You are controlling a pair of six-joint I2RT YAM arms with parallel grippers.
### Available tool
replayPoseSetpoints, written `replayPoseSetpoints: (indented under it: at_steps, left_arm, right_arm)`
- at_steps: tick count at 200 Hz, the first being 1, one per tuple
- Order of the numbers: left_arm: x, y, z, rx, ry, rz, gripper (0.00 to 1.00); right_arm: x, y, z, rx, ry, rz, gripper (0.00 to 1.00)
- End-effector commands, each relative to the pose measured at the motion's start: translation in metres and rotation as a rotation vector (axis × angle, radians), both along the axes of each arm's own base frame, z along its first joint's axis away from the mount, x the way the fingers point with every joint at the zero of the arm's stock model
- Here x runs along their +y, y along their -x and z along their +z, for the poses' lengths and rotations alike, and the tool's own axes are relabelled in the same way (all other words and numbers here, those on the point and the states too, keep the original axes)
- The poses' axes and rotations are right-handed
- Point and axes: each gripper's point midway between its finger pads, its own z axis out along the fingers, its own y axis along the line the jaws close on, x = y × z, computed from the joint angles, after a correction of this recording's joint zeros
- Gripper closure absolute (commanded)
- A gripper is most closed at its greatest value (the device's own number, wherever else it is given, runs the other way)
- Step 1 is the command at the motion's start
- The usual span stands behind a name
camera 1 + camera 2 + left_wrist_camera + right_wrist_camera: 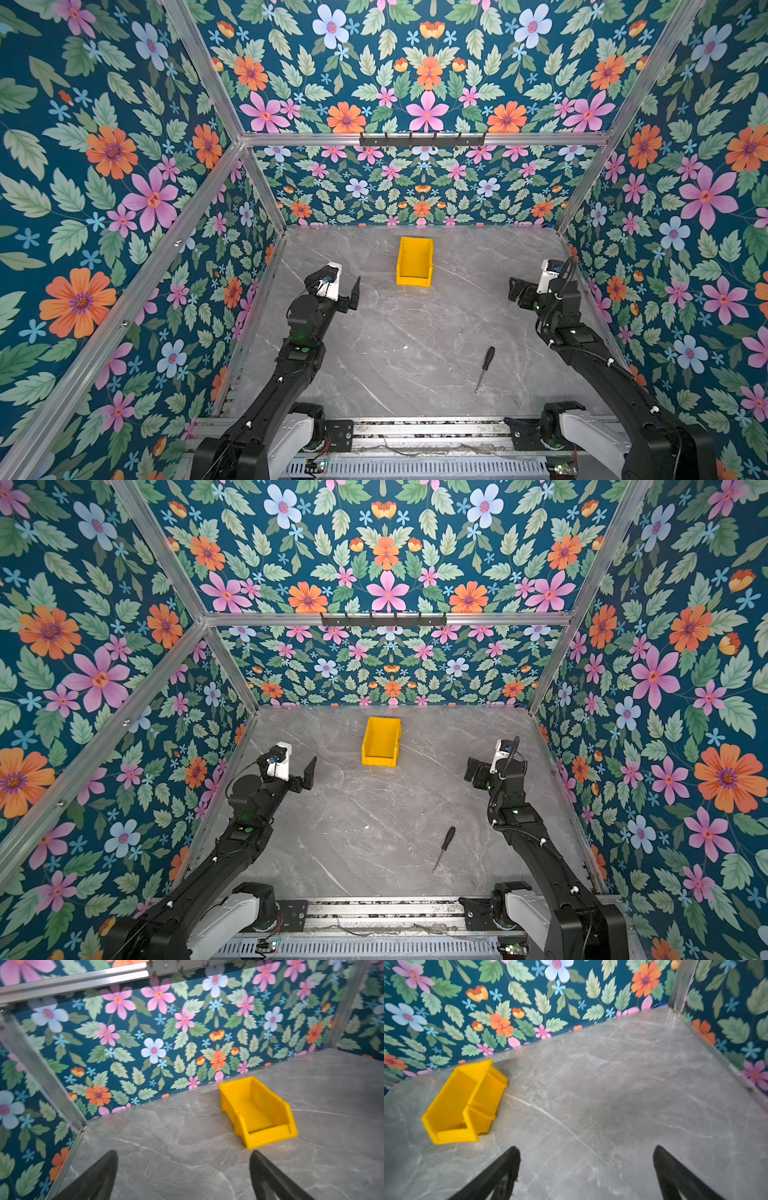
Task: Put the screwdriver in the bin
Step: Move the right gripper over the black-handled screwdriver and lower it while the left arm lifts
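The robot's right gripper should next move to the middle of the screwdriver's black handle [488, 357] and close there.
The screwdriver [485, 368] [444, 849], black-handled with a thin silver shaft, lies flat on the grey marble tabletop at the front right, handle pointing away. The yellow bin [413, 281] [379, 762] stands upright near the back wall, holding nothing, with its cut-out lip facing the front; the left wrist view [270, 1138] and the right wrist view [454, 1136] also show the bin. My left gripper [343, 287] [297, 767] [184, 1153] hovers open to the bin's left. My right gripper [517, 291] [476, 771] [586, 1148] hangs open to its right, well behind the screwdriver. Nothing is between either pair of fingers.
Floral-papered walls with aluminium posts [266, 195] enclose the table on three sides. A black hook rail [422, 139] hangs on the back wall above. The arm bases sit on a metal rail [428, 428] along the front edge.
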Motion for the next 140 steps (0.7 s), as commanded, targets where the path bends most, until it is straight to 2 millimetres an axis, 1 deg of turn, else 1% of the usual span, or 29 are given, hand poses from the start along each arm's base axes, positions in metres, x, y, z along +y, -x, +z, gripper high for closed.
replayPoseSetpoints:
  at_steps: [1, 18, 28, 39, 42, 54, 83, 111, 131, 140]
  left_arm:
    - [-0.028, 0.015, -0.02, 0.093, -0.133, -0.13, 0.0]
    - [-0.053, 0.028, -0.022, 0.115, -0.183, -0.265, 0.0]
    - [-0.064, 0.035, -0.024, 0.119, -0.196, -0.337, 0.0]
    - [-0.071, 0.041, -0.028, 0.123, -0.212, -0.389, 0.0]
    - [-0.072, 0.042, -0.029, 0.124, -0.215, -0.398, 0.0]
    - [-0.075, 0.045, -0.036, 0.132, -0.237, -0.425, 0.0]
    - [-0.085, 0.054, -0.059, 0.164, -0.303, -0.525, 0.0]
    - [-0.099, 0.063, -0.068, 0.176, -0.31, -0.618, 0.0]
    - [-0.107, 0.073, -0.077, 0.177, -0.333, -0.693, 0.0]
    - [-0.109, 0.075, -0.081, 0.18, -0.332, -0.711, 0.0]
  right_arm:
    - [0.021, 0.025, -0.022, 0.151, -0.08, 0.012, 0.01]
    - [0.041, 0.035, -0.022, 0.186, -0.11, 0.05, 0.01]
    - [0.052, 0.041, -0.025, 0.213, -0.117, 0.07, 0.01]
    - [0.063, 0.048, -0.027, 0.236, -0.113, 0.092, 0.01]
    - [0.069, 0.051, -0.028, 0.246, -0.11, 0.106, 0.01]
    - [0.076, 0.059, -0.034, 0.288, -0.108, 0.113, 0.01]
    - [0.075, 0.076, -0.058, 0.458, -0.154, 0.043, 0.01]
    - [0.071, 0.101, -0.083, 0.649, -0.136, 0.012, 0.01]
    - [0.071, 0.115, -0.097, 0.73, -0.124, 0.017, 0.01]
    - [0.072, 0.119, -0.101, 0.752, -0.122, 0.024, 0.03]
